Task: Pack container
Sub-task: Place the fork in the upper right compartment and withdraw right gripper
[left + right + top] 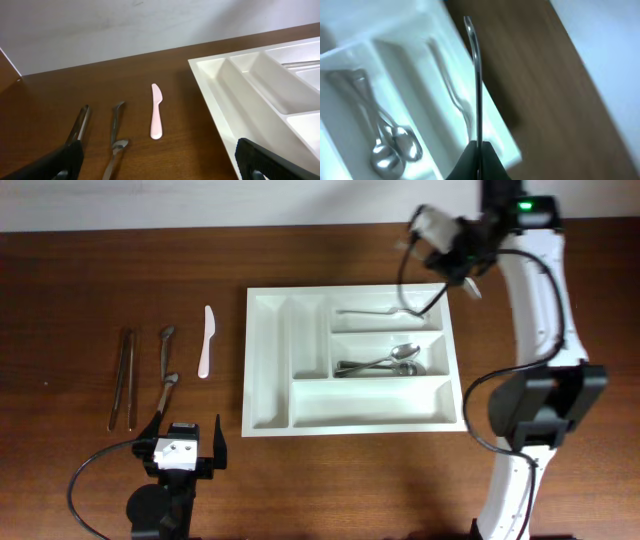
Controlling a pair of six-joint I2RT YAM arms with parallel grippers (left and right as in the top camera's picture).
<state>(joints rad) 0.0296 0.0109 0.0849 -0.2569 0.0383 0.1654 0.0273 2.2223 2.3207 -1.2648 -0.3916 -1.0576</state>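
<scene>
The thin metal utensil will go down between the other metal utensil and the spoons' compartment (383,327) (427,100), set there by my right gripper.
The white five-compartment container (268,360) lies at the table's middle. Its top right compartment holds a metal utensil (380,311) and the one below holds two spoons (385,365). My right gripper (422,238) hovers above the container's far right corner. In the right wrist view it (479,149) is shut on a thin metal utensil (477,75), seen edge-on, above the container (350,50). My left gripper (186,442) is open and empty at the near left; its fingers (160,165) frame table with a spoon and the pink knife on it.
Left of the container lie a pink plastic knife (206,340), two metal utensils (166,345) (165,392) and long metal tongs (123,378). The left wrist view shows the knife (156,117), a spoon (116,150) and the container's left rim (215,95).
</scene>
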